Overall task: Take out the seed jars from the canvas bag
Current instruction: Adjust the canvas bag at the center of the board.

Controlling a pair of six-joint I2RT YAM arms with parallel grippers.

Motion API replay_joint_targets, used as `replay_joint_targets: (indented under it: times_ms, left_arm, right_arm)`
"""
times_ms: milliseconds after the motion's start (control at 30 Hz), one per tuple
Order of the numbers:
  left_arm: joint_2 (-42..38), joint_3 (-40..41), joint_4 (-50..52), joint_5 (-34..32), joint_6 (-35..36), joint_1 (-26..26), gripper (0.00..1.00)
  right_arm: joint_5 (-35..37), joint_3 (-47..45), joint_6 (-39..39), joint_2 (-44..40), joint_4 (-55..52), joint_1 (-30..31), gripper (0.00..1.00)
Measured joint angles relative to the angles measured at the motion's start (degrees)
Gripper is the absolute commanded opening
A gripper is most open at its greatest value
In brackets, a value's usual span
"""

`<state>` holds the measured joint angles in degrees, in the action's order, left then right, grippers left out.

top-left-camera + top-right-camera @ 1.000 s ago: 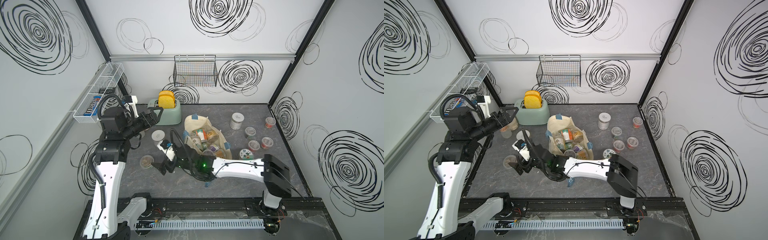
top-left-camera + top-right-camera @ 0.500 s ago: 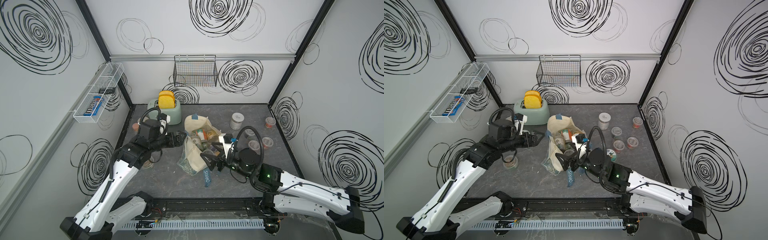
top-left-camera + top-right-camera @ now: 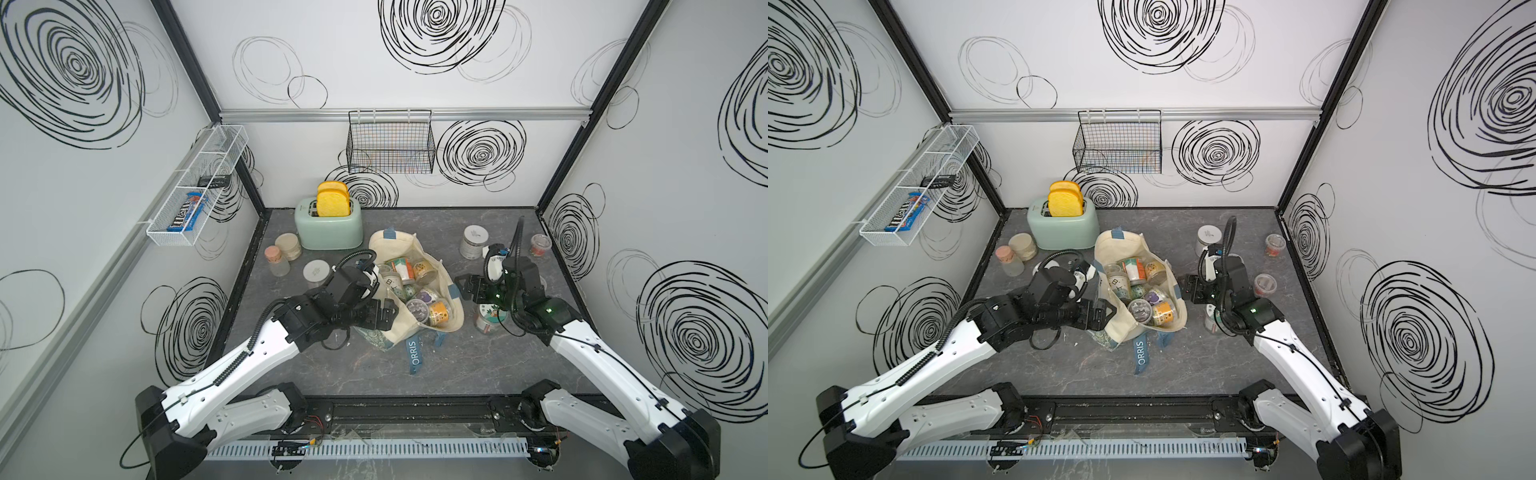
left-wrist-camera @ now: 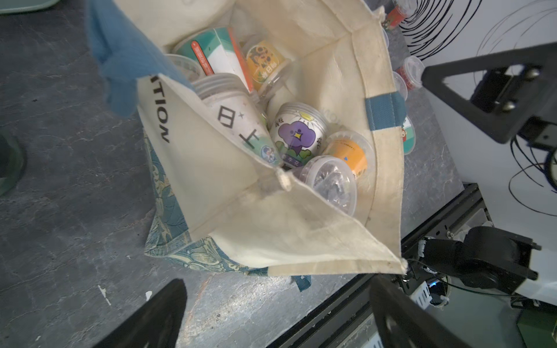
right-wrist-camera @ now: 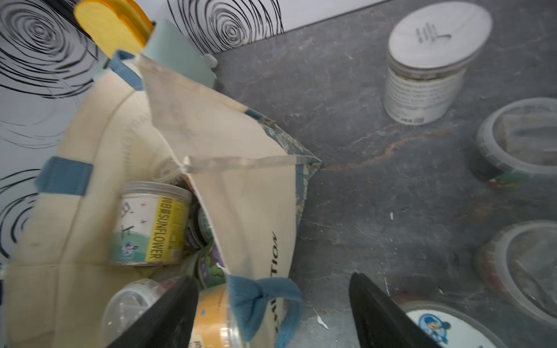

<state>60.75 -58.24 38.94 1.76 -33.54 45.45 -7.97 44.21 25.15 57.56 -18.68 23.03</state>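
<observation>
The bag's near rim sags over the clear-lid jar. My left gripper needs to pinch the knotted corner [image 4: 283,179] and hold it back before my right gripper reaches in.
The cream canvas bag [image 3: 415,249] [image 3: 1133,245] lies open mid-floor with several seed jars inside, among them a purple-label jar [image 4: 297,132], a clear-lid jar [image 4: 331,183] and a sunflower jar [image 5: 150,223]. My left gripper [image 3: 390,318] [image 4: 277,313] is open at the bag's near-left corner, with only floor between its fingers. At the bag's right rim my right gripper [image 3: 457,286] [image 5: 271,313] stands open astride it. One finger [image 5: 162,316] is inside beside an orange jar [image 5: 211,316]. The rim and a blue strap [image 5: 259,298] lie between the jaws.
Several seed jars stand on the floor to the right: a tall white one [image 3: 473,243], a red one [image 3: 540,245], a cartoon-lid one [image 3: 488,320]. A white-lid jar [image 3: 316,272] and two frosted jars [image 3: 287,246] stand to the left. Toaster [image 3: 328,228] at the back.
The right arm has swung from the left of the bag over to its right rim, its jaws narrowing a little. The left arm has come down from the back left to the bag's near-left corner.
</observation>
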Motion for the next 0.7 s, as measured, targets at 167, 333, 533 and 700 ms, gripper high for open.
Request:
replay_joint_targets:
  times_ms: [167, 333, 533, 700]
  left_arm:
    - [3.63, -0.04, -2.69, -0.76, -0.87, 2.49, 0.85]
    - [5.75, -0.02, -4.37, -1.18, -1.01, 2.54, 0.77]
    - [5.88, -0.33, -5.33, -1.14, -1.25, 2.49, 0.85]
    - [5.79, -1.16, -5.77, -1.07, -1.62, 2.49, 0.96]
  right_arm:
    - [-5.18, 0.04, -2.19, 3.98, -0.11, -2.29, 0.79]
    - [-9.51, 1.20, -3.76, 6.36, 0.98, -2.32, 0.78]
    - [-10.88, 2.32, -4.72, 7.15, 1.44, -2.32, 0.88]
    - [-11.45, 3.17, -5.07, 4.59, 1.99, -2.32, 0.97]
